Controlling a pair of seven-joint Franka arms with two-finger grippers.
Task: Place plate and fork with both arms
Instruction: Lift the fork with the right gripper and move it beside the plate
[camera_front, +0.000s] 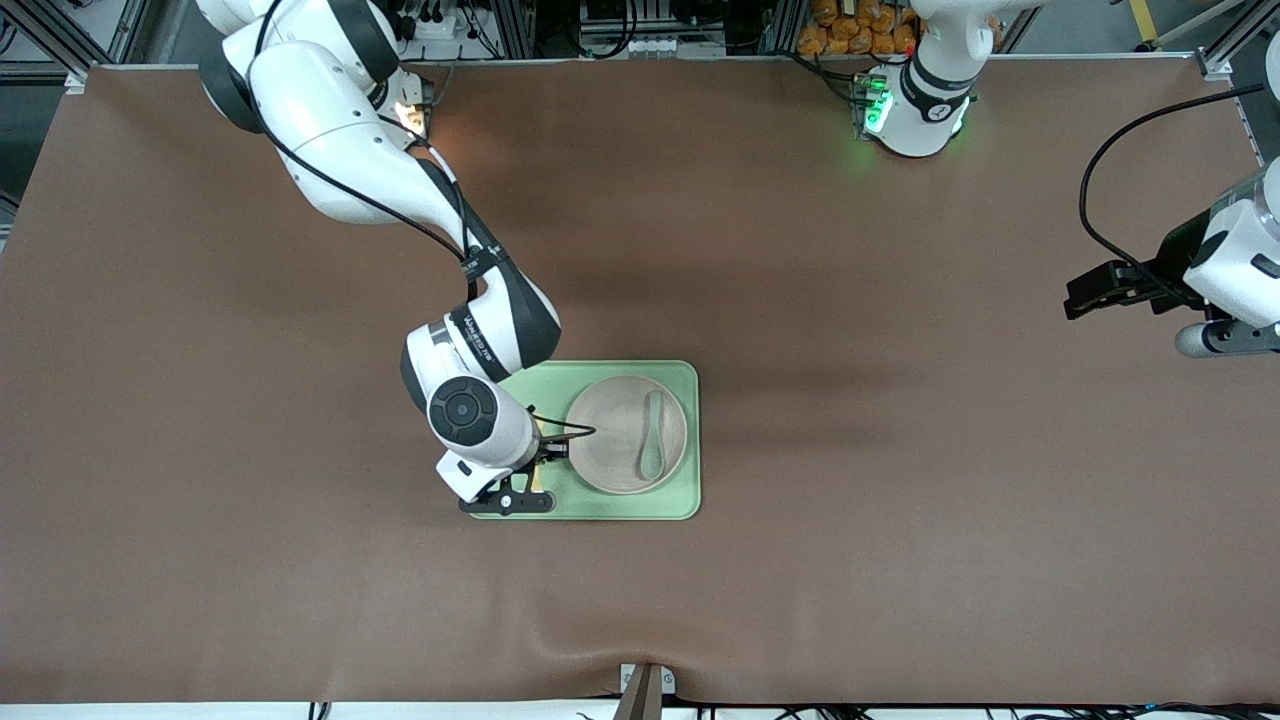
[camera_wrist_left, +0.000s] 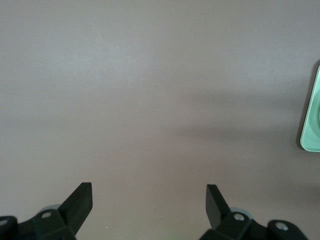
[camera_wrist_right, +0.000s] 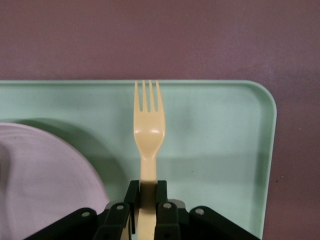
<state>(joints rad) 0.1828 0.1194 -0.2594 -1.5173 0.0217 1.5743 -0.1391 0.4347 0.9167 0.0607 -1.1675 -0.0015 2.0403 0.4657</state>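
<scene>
I need to use my right gripper to set the pale-yellow fork, now held over the tray's end, down on the light-green tray (camera_front: 522, 439) (camera_wrist_right: 177, 211) between the plate and the tray's short rim.
The pale-yellow fork (camera_wrist_right: 148, 135) is held by its handle in my right gripper (camera_wrist_right: 148, 187), which is shut on it. Its tines point out over the light-green tray (camera_wrist_right: 210, 140). In the front view the right gripper (camera_front: 540, 468) hangs over the tray's (camera_front: 590, 505) end toward the right arm, beside the beige-pink plate (camera_front: 610, 455). The plate (camera_wrist_right: 45, 175) sits on the tray. My left gripper (camera_front: 1088, 295) waits over bare table at the left arm's end. In the left wrist view it (camera_wrist_left: 149, 192) is open and holds nothing.
A grey-green spoon (camera_front: 652, 440) lies in the plate. A corner of the tray (camera_wrist_left: 312, 130) shows in the left wrist view. Brown matting covers the table. A clamp (camera_front: 645, 690) sits at the table edge nearest the front camera.
</scene>
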